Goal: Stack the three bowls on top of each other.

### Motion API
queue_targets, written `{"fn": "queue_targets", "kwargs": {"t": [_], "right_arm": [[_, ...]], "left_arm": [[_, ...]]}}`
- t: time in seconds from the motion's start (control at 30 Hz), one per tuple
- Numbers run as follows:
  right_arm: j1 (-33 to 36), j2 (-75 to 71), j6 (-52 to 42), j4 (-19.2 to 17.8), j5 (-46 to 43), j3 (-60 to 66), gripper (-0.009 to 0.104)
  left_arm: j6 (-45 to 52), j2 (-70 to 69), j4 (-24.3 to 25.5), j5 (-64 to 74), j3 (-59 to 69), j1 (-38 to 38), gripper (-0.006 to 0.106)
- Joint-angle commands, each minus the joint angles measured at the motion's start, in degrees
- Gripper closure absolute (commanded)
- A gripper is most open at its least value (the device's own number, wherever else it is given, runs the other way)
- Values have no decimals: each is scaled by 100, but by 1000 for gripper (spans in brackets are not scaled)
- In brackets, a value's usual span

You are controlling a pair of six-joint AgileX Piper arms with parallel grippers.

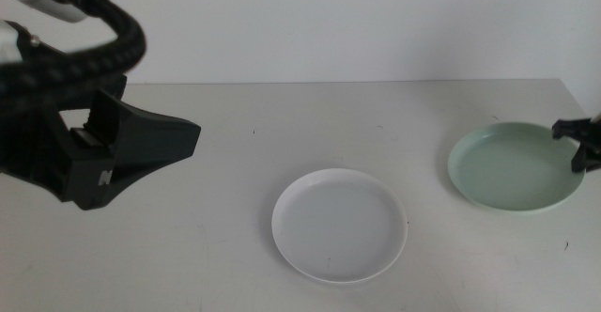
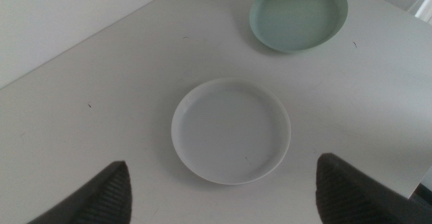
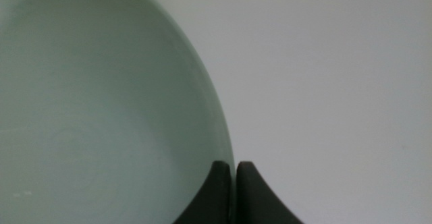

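Next, my right gripper lets go of the mint green bowl inside the white bowl (image 1: pixel 340 225) at the middle front of the table.
A white bowl (image 1: pixel 340 225), shallow and plate-like with a greyish inside, lies flat at the table's middle front, also seen in the left wrist view (image 2: pixel 231 130). A mint green bowl (image 1: pixel 515 166) lies at the right. My right gripper (image 1: pixel 580 145) reaches in from the right edge. In its wrist view its jaws (image 3: pixel 234 169) are pressed together over the green bowl's rim (image 3: pixel 101 116). My left gripper (image 1: pixel 141 148) hangs above the table at the left, apart from both bowls, open, with its fingers (image 2: pixel 111 191) spread wide and empty.
The table (image 1: pixel 225 115) is plain white with a pale wall behind it. Its right edge runs just beyond the green bowl. The left arm's black cable hose (image 1: pixel 103 54) arcs over the upper left.
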Motion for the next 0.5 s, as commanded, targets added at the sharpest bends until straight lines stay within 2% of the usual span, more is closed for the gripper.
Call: {"fn": "queue_targets", "kwargs": {"t": [0.0,0.1,0.2,0.33,0.47], "right_arm": [[-32,-659,-40,206,-1,-141,96],[24,-1000,-62,445,141,-141,96],[226,-1291,-62,459,242,-141,96],[699,-1560,-52,520,309,-141,96],[1191,-1632,-42,837,382,-141,96]], "left_arm": [[-16,-37,-129,-370,-143,-26,-5],[-16,-37,-129,-370,-143,-26,-5],[-16,-37,-129,-370,-143,-26,-5],[-16,-37,-129,-370,-143,-26,-5],[-16,-37,-129,-375,-143,-26,-5]]}}
